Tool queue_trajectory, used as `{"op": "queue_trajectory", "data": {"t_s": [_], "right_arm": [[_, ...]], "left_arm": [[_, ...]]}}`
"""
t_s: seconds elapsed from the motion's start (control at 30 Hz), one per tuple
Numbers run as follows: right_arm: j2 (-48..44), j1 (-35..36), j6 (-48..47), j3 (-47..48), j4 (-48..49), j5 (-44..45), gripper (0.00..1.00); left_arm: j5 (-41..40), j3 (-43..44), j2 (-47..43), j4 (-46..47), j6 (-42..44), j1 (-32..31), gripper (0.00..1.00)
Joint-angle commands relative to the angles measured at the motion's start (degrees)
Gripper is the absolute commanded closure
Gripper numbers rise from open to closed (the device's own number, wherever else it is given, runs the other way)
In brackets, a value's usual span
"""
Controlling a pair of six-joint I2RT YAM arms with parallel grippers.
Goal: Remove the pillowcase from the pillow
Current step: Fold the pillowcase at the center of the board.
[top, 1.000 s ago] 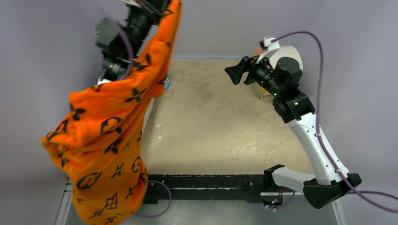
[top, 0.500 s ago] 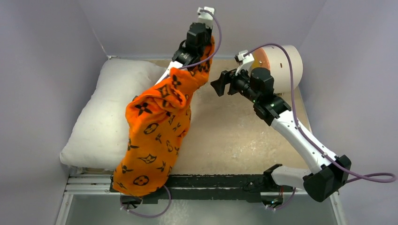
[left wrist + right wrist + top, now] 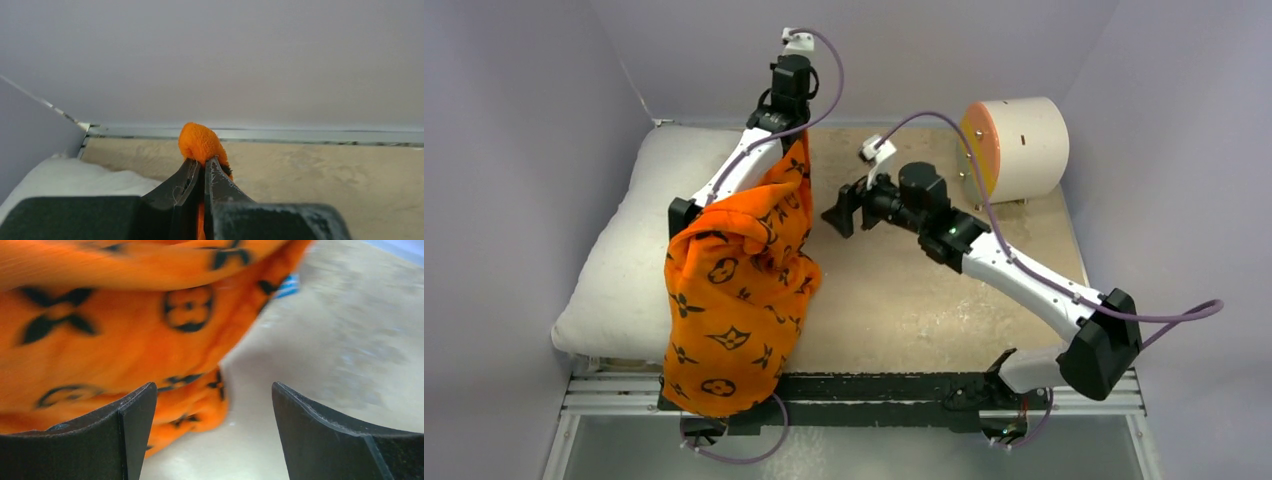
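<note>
The orange pillowcase narrows toward its end in my left gripper. Next, my right gripper closes there on the bunched middle fold [image 3: 776, 234] of the orange pillowcase.
The orange pillowcase [image 3: 739, 290] with black motifs hangs in a long bunch over the pillow's right side and the table's front left. My left gripper [image 3: 204, 162] is shut on a small tuft of its top end, held high and facing the back wall. The white pillow [image 3: 624, 250] lies bare along the left wall, outside the pillowcase. My right gripper [image 3: 839, 210] is open just right of the hanging fabric, touching nothing. In the right wrist view the orange cloth [image 3: 125, 315] fills the upper left beyond its wide-apart fingers.
A white cylinder with an orange face [image 3: 1019, 145] stands at the back right. The beige table top [image 3: 904, 290] spreads between the arms. Grey walls close in on the left, back and right. A black rail [image 3: 874, 390] runs along the front edge.
My left arm has swung the pillowcase from high at the left towards the middle and lowered it, uncovering the pillow. My right arm has moved left towards the fabric, its jaws slightly wider.
</note>
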Motion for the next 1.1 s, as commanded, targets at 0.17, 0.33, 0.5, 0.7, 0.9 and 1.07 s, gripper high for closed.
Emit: {"op": "queue_trajectory", "data": {"t_s": [0.17, 0.33, 0.5, 0.7, 0.9, 1.07], "right_arm": [[-13.5, 12.4, 1.6, -3.5, 6.6, -1.2, 0.13], [-12.7, 21.6, -1.8, 1.6, 4.4, 7.1, 0.10], [-3.5, 25.5, -7.2, 11.0, 2.7, 13.9, 0.09], [3.6, 26.6, -10.1, 18.0, 1.9, 12.9, 0.12], [8.1, 27.1, -10.5, 21.1, 1.3, 9.9, 0.23], [8.9, 27.2, -9.7, 21.2, 1.6, 8.7, 0.93]], "left_arm": [[-0.8, -6.0, -2.5, -1.2, -1.7, 5.1, 1.00], [0.0, -7.6, -3.1, -2.2, -2.6, 5.6, 1.00], [1.4, -9.9, -5.5, -2.8, -4.8, 5.6, 1.00], [1.8, -11.5, -7.6, -3.4, -4.9, 5.6, 1.00], [1.8, -11.4, -8.4, -3.8, -4.4, 5.6, 1.00], [1.3, -11.0, -8.3, -4.3, -3.8, 5.6, 1.00]]}}
